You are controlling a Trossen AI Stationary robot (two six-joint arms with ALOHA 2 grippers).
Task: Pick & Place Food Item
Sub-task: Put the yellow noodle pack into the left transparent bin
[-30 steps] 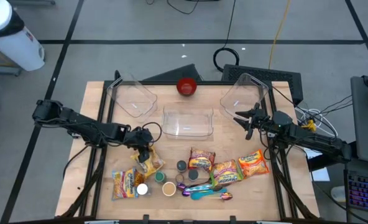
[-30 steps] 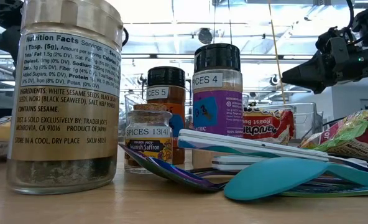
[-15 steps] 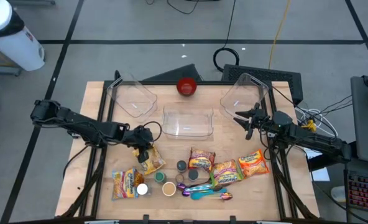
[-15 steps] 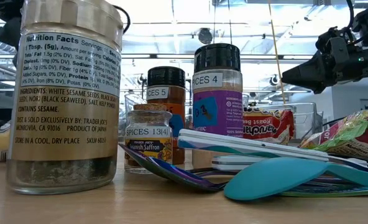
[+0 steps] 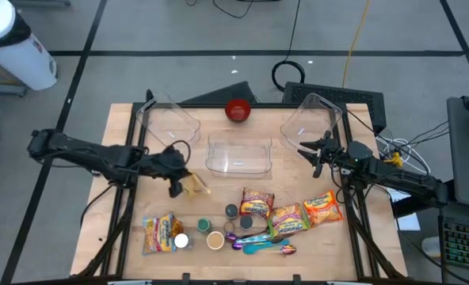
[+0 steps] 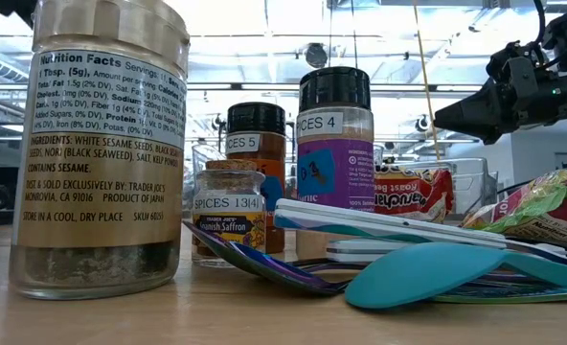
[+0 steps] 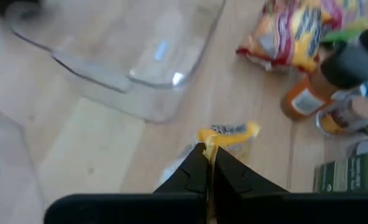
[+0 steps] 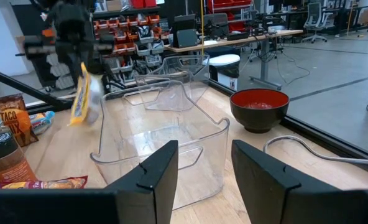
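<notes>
My left gripper is going to let go of the yellow food packet on the bottom of the clear bin (image 5: 168, 134) on its own side.
My left gripper (image 5: 177, 179) is shut on a small yellow food packet (image 5: 193, 185) above the table's middle left, just near of the middle clear bin (image 5: 238, 154). The right wrist view shows the packet (image 8: 82, 93) hanging under that gripper. My right gripper (image 5: 310, 155) is open and empty, raised at the right beside the middle bin, and it also shows in its own wrist view (image 8: 202, 180). My left gripper pinches the packet's upper edge (image 7: 212, 138) between its two shut fingers. The fingers come from above, pointing down. The packet hangs below them (image 8: 79, 106), clear of the table.
Clear bins stand at the far left (image 5: 168, 123) and far right (image 5: 310, 119), and a red bowl (image 5: 237, 109) at the far edge. Other food packets (image 5: 162, 233) (image 5: 288, 219), spice jars (image 5: 232, 211) and spoons (image 5: 262, 247) lie along the near side.
My left gripper has risen and drawn a little toward the table's far-left, and has shut. The yellow packet has come off the table with it and now hangs clear. It has left the low view.
</notes>
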